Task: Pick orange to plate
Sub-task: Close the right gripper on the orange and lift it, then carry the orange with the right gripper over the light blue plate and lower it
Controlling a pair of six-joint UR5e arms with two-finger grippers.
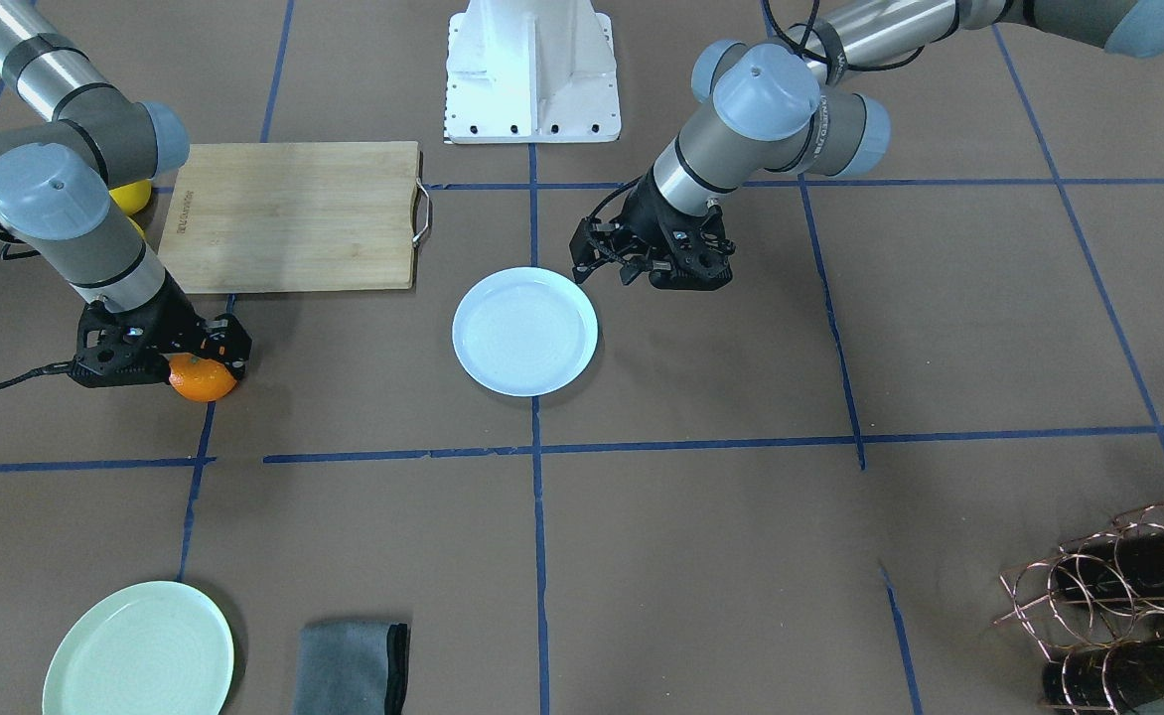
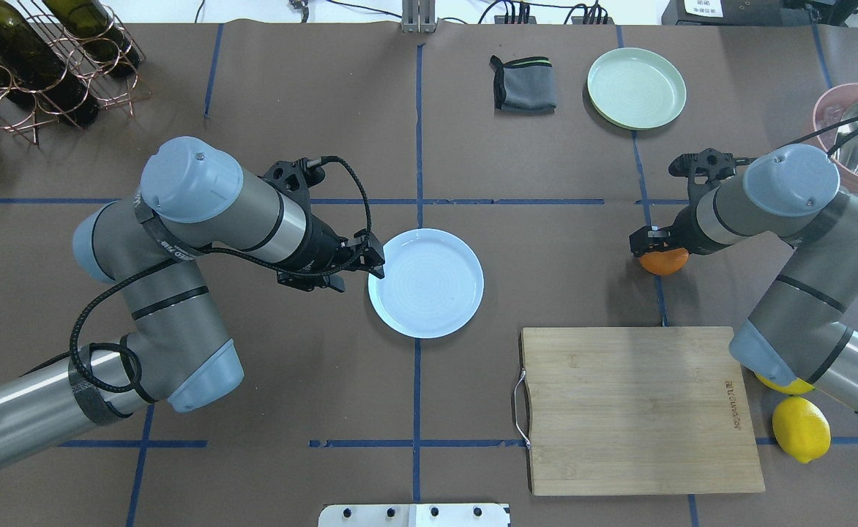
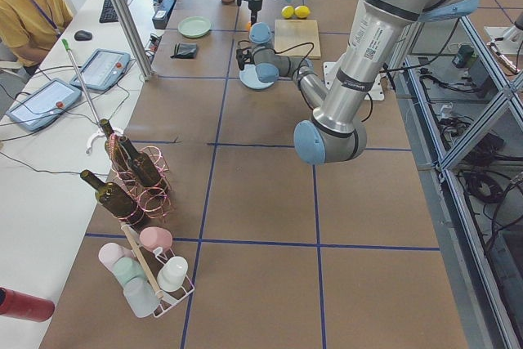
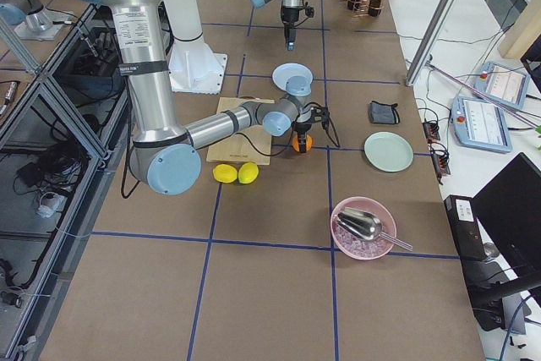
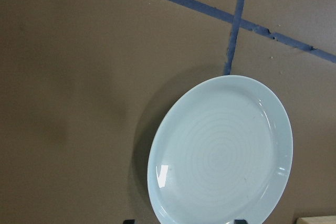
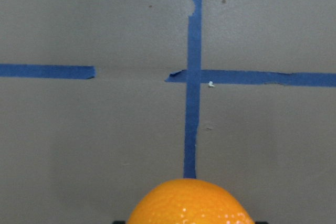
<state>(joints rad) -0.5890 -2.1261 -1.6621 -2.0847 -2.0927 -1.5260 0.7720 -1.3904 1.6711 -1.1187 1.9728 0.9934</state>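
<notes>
Next, I release the orange from my right gripper near the middle of the white plate (image 1: 513, 332) next to the wooden cutting board.
The orange (image 1: 203, 380) is held up above the brown table, over a blue tape line, on the robot's right side. My right gripper (image 1: 202, 359) is lowered over it, and in the right wrist view the orange (image 6: 190, 203) fills the gap between the two fingertips with no space left: shut on it. The white plate (image 2: 426, 282) lies bare at the table's middle, well apart from the orange (image 2: 663, 262). My left gripper (image 2: 375, 261) hovers open at the plate's left rim, holding nothing. The left wrist view looks down on the plate (image 5: 220, 156).
A wooden cutting board (image 2: 634, 410) lies between plate and right arm, with two lemons (image 2: 801, 428) beside it. A pale green plate (image 2: 636, 88) and grey cloth (image 2: 524, 84) sit at the far edge. A pink bowl (image 2: 832, 110) and bottle rack (image 2: 34, 66) occupy the far corners.
</notes>
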